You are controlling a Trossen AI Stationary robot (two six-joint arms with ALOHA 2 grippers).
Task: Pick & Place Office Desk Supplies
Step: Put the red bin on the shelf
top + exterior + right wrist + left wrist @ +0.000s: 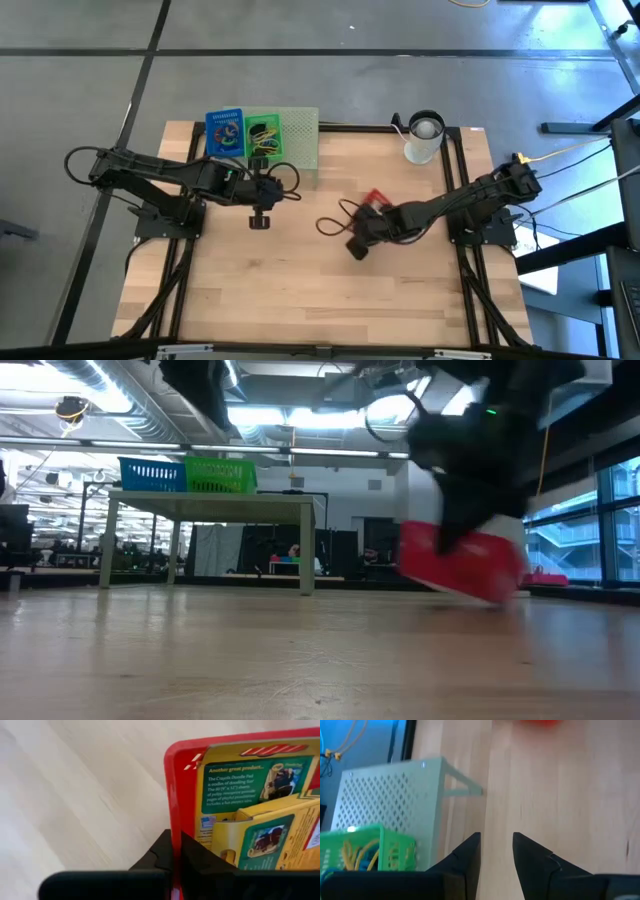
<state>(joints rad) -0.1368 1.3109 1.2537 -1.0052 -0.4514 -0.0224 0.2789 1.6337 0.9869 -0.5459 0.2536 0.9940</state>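
Note:
I should set the red basket with my right gripper on the bare wood [314, 217] beside my left gripper, near the mesh stand.
A red basket [176, 780] holds yellow-green card boxes [265, 825]. It is near the table's middle in the high view [375, 199] and tilted in the low view [462, 565]. My right gripper [175, 854] is shut on it. My left gripper [496, 851] stands open over bare wood left of centre [260, 216], with nothing between its fingers. Beside it, a green basket [370, 851] with coloured cables stands on the pale green mesh stand [395, 790]. A blue basket [225, 133] stands next to the green one [264, 135]. My right gripper pinches the red basket's side wall at its rim [172, 827], one finger inside the basket and one outside. The fingers come from above, slanting down. The basket hangs tilted, one lower corner [500, 598] low by the table; whether that corner touches the wood, I cannot tell.
A white cup [424, 138] stands at the far right of the table. The mesh stand [298, 135] with its two baskets takes up the far left-centre edge. Bare wood lies between the arms and toward the near edge [320, 310].

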